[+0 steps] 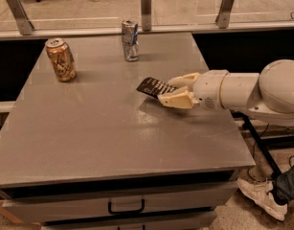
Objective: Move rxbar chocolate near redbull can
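Observation:
The rxbar chocolate will come to rest on the grey table (154, 60) as my gripper lets go of it close beside the base of the redbull can, toward my arm.
The rxbar chocolate (154, 86), a flat dark bar with white lettering, is held at its right end by my gripper (172, 88) and lifted slightly above the grey table (103, 128), right of centre. The gripper's cream fingers (177, 100) are shut on the bar, with the arm reaching in from the right. The redbull can (130, 40), slim, silver-and-blue and dented, stands upright at the table's far edge, up and to the left of the bar, well apart from it.
A wider orange-gold can (61, 59) stands at the far left of the table. A railing with metal posts (145, 7) runs behind the far edge. A drawer handle (126, 206) sits below the front edge. A person's shoe (261, 198) is on the floor at right.

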Controlling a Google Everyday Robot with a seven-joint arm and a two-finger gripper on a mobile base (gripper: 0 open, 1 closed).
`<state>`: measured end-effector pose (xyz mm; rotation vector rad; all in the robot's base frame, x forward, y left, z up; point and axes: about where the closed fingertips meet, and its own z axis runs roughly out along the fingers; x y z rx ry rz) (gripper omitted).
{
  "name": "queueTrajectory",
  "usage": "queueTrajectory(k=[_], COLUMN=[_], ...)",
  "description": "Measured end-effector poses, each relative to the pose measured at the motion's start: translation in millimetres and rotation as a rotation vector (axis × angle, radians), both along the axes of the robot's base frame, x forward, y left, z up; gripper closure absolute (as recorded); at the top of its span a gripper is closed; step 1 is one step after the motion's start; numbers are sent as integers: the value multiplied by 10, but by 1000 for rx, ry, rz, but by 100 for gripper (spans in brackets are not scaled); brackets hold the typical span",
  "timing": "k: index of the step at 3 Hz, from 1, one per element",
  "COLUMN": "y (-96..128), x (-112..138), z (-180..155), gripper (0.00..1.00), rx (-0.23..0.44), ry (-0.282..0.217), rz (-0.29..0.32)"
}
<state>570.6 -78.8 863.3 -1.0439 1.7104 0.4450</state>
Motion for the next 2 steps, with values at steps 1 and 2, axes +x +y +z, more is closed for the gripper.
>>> queueTrajectory(k=[1, 2], y=[-37, -98], x=[128, 318], z=[147, 272], gripper=[100, 100], rx=[-25, -49], ry=[-36, -78], rz=[-44, -87])
